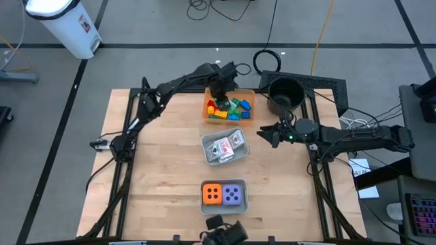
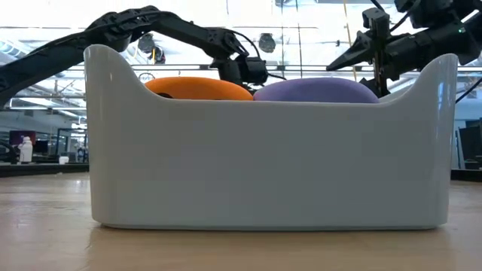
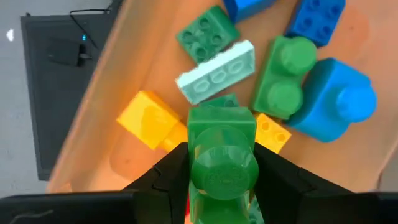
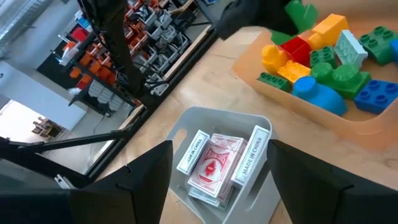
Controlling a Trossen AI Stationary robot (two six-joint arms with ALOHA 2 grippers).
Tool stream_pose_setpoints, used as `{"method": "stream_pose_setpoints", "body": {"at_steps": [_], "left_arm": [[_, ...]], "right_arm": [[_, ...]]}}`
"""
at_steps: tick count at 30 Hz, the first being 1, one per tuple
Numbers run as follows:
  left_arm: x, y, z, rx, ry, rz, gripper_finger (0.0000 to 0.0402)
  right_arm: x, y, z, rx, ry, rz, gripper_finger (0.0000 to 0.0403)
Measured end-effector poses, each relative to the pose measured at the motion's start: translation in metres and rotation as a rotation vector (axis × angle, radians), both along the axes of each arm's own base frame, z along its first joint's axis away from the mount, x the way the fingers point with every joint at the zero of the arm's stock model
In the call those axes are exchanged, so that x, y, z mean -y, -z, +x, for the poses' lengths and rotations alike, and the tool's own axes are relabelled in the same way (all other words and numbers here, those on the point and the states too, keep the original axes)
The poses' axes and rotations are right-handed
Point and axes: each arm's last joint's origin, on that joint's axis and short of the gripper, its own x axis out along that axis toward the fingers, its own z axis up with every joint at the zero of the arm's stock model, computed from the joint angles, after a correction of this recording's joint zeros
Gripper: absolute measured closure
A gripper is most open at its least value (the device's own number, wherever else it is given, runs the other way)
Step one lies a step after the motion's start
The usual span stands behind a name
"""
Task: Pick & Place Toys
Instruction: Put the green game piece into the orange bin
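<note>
Next, my left gripper releases the green brick between the big blue brick and the yellow bricks (image 1: 225, 116) (image 3: 290, 155).
Several red, yellow, green and blue bricks (image 1: 229, 109) lie in the orange tray (image 1: 249, 96) at the far middle. My left gripper (image 1: 218, 93) hangs over that tray, shut on a green brick (image 3: 221, 155), which also shows in the right wrist view (image 4: 301, 14). My right gripper (image 1: 264, 133) is open and empty, to the right of the grey tray (image 1: 207, 141) that holds the card packs (image 4: 214, 165). The orange die (image 1: 212, 194) and the purple die (image 1: 234, 195) sit in the near tray (image 2: 263, 165). My left gripper pinches the green brick by two opposite sides (image 3: 198, 134) between its two fingers (image 3: 163, 177). The fingers come from above, pointing down into the orange tray. The brick's round stud faces the wrist camera. The brick hangs just above the other bricks (image 3: 283, 81).
A black pot (image 1: 285, 94) stands right of the orange tray, on a dark mat. Bare wood lies to the left of the trays and between them. A camera mount (image 1: 225, 231) sits at the near edge.
</note>
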Motion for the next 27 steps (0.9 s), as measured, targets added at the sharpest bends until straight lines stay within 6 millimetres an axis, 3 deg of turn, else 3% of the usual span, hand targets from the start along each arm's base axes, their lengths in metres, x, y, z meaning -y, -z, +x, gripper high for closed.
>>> {"method": "stream_pose_setpoints", "body": {"at_steps": [15, 27], "left_arm": [[0.01, 0.011, 0.005, -0.052, 0.041, -0.011, 0.0256], [0.04, 0.011, 0.02, -0.089, 0.223, 0.048, 0.0256]], "right_arm": [[0.0, 0.0, 0.0, 0.002, 0.003, 0.011, 0.015], [0.0, 0.0, 0.0, 0.004, 0.005, 0.019, 0.015]]}}
